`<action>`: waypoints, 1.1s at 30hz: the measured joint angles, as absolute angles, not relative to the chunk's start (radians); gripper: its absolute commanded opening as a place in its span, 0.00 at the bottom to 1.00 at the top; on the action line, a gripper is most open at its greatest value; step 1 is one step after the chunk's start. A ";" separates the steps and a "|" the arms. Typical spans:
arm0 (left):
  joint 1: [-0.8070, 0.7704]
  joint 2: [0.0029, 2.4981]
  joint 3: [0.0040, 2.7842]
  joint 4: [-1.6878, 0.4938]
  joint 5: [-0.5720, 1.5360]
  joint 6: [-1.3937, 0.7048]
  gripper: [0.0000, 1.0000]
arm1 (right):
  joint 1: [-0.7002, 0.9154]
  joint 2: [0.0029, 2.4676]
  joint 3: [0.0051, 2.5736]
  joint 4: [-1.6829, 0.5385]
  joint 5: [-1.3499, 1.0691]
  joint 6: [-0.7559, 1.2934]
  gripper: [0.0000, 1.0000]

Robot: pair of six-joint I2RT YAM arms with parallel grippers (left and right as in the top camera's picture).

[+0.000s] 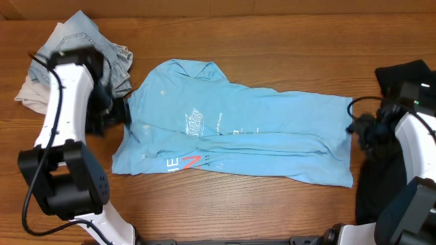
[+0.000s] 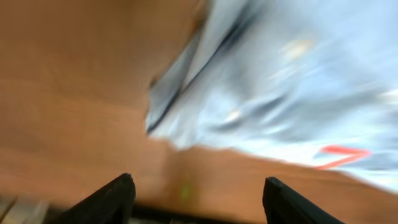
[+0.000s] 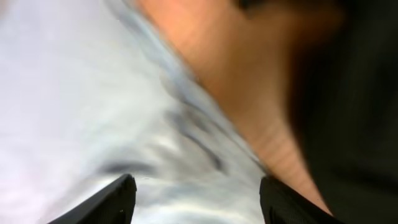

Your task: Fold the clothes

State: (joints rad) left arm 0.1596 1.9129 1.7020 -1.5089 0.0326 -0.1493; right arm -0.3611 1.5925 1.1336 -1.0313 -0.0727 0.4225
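The robot's right gripper should next move to the sky-blue T-shirt's far corner (image 1: 349, 98), at the end beside the black garment, and close there.
The sky-blue T-shirt (image 1: 238, 129) lies across the middle of the table, its lower part doubled over lengthwise, with white and red print near its left end. My left gripper (image 1: 121, 113) is at the shirt's left edge. In the left wrist view it (image 2: 198, 190) stands open over bare wood, with the blurred shirt (image 2: 298, 81) ahead of it. My right gripper (image 1: 354, 126) is at the shirt's right edge. In the right wrist view it (image 3: 196, 190) is open above the blue cloth (image 3: 93, 93), and nothing is held between its fingers.
Pale denim shorts (image 1: 102, 41) and beige cloth (image 1: 27, 92) are heaped at the back left, under the left arm. A black garment (image 1: 402, 75) lies along the right side and also shows in the right wrist view (image 3: 360, 112). The wooden table (image 1: 272, 41) surrounds the shirt.
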 measured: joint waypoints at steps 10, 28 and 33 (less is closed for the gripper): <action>-0.045 1.932 1.869 -0.977 0.330 0.106 0.65 | -0.361 1.592 1.165 -0.748 -0.392 0.310 0.65; -0.190 2.323 1.871 -0.685 0.229 0.080 0.67 | -0.361 1.592 1.165 -0.817 -0.399 0.294 0.66; -0.174 2.323 1.871 -0.679 0.204 0.076 0.66 | -0.361 1.592 1.165 -0.816 -0.391 0.294 0.66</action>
State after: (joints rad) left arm -0.1741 2.3230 1.8709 -0.6792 0.2035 0.0765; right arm -0.3611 1.5925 1.1648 -0.8162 -0.3912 0.2935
